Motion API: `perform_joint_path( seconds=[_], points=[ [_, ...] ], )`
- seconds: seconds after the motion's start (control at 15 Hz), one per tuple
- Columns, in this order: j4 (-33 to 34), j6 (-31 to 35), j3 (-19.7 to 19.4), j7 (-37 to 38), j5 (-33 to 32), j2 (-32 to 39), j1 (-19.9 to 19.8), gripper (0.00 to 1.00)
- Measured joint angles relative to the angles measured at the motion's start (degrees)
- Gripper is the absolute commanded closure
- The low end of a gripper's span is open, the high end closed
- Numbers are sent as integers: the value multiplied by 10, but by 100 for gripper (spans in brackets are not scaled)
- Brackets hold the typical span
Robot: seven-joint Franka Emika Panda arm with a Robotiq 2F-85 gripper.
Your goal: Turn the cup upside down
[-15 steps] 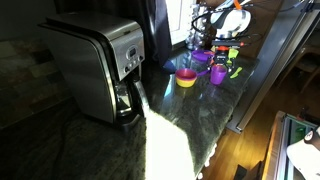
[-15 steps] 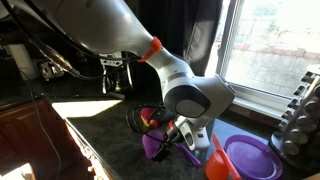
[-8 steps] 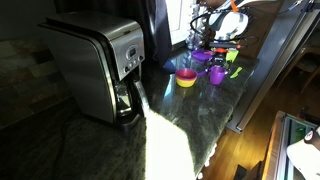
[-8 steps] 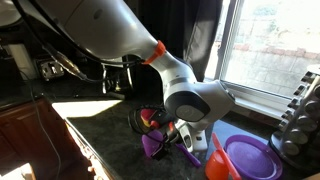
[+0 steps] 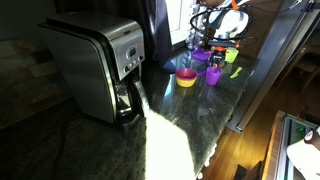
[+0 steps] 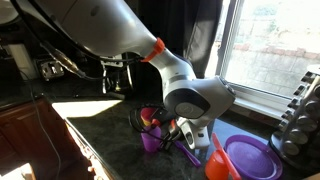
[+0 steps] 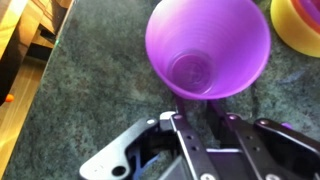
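Partly open fingers touch the cup's near side; I will open them wide, grip the cup [image 6: 151, 143] around its body and tip it sideways first.
The cup [image 7: 208, 45] is small, purple and plastic, and in the wrist view I look straight down into its open mouth. It stands on the dark stone counter in both exterior views [image 5: 215, 75] [image 6: 152, 141]. My gripper [image 7: 205, 103] comes in from the bottom of the wrist view. Its two black fingers [image 7: 183, 125] stand close together and run under the cup's near rim, which hides their tips. The jaws are partly open at the cup's near side. In an exterior view the gripper [image 6: 178, 140] sits right beside the cup.
A yellow bowl [image 7: 300, 25] [image 5: 186, 78] stands next to the cup. A wide purple dish [image 6: 248, 158] and an orange piece [image 6: 215, 160] lie nearby. A steel coffee maker [image 5: 95, 65] stands farther along the counter. The counter edge [image 7: 30, 90] drops off beside the cup.
The jaws have closed partway from wide open at the cup's near side. The cup has shifted slightly in the exterior view; the arm has barely moved.
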Motion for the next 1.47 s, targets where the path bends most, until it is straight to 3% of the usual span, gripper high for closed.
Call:
perform_joint_path(
  seconds=[0.13, 0.6, 0.73, 1.13, 1.2, 1.33, 1.47],
  points=[
    [0, 3, 0, 0, 0, -2, 0, 54],
    [0, 3, 0, 2, 0, -1, 2, 4],
    [0, 3, 0, 3, 0, 3, 3, 0],
    [1, -52, 5, 1, 17, 13, 4, 3],
    [2, -63, 6, 1, 19, 14, 4, 26],
    [4, -80, 6, -1, 21, 18, 4, 30],
    [6, -88, 6, -2, 22, 23, 4, 47]
  ],
)
